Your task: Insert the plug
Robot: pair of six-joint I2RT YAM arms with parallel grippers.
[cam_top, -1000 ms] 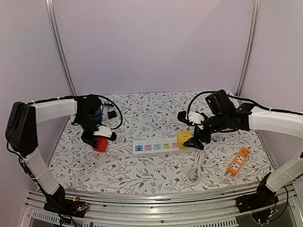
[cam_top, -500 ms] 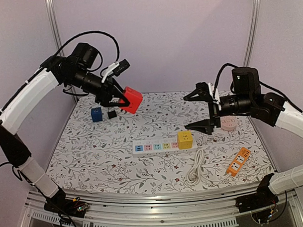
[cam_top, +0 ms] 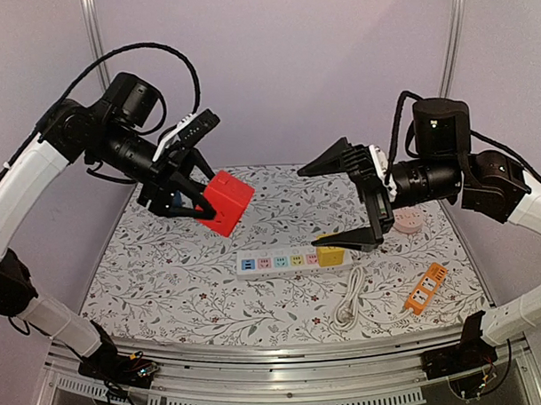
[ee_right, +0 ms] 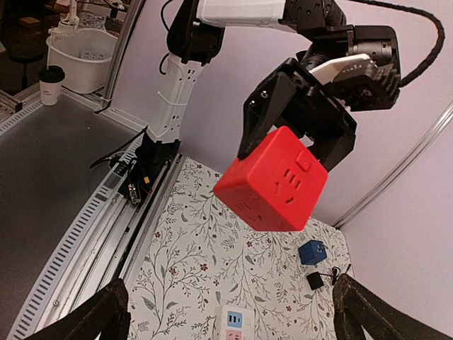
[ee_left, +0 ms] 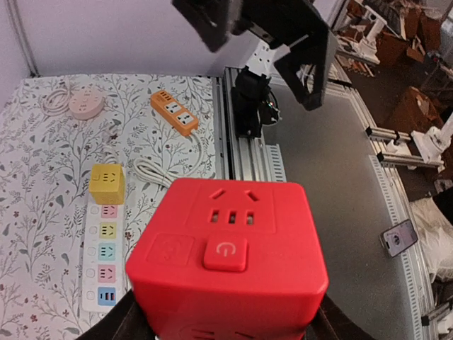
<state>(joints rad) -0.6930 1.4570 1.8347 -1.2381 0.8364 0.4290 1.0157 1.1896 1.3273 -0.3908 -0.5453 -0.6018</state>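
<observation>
The red cube sticks out from my left gripper's fingers, so next I take hold of the red cube by its loose end (cam_top: pixel 239 206) (ee_right: pixel 287 188) with my right gripper.
The plug is a red cube (cam_top: pixel 224 202) with sockets and a power button on its faces. My left gripper (cam_top: pixel 204 194) is shut on it and holds it high above the table's back left. In the left wrist view the red cube (ee_left: pixel 230 262) fills the space between the fingers of the left gripper (ee_left: pixel 223 329). My right gripper (cam_top: pixel 311 208) stands wide open in the air, facing the cube and apart from it. The right wrist view shows the red cube (ee_right: pixel 272 180) well beyond the right gripper (ee_right: pixel 233 315). A white power strip (cam_top: pixel 286 261) lies mid-table.
A yellow cube (cam_top: pixel 330 249) sits at the strip's right end, partly behind my right lower finger. An orange strip (cam_top: pixel 427 288), a white cable (cam_top: pixel 348 306) and a pink round socket (cam_top: pixel 406 221) lie on the right. A blue cube (ee_right: pixel 312 252) and a black adapter (ee_right: pixel 314 281) lie at the back left.
My left gripper lifted the red cube off the table and now holds it high, tilted. My right gripper rose away from the yellow cube and turned toward the left arm.
</observation>
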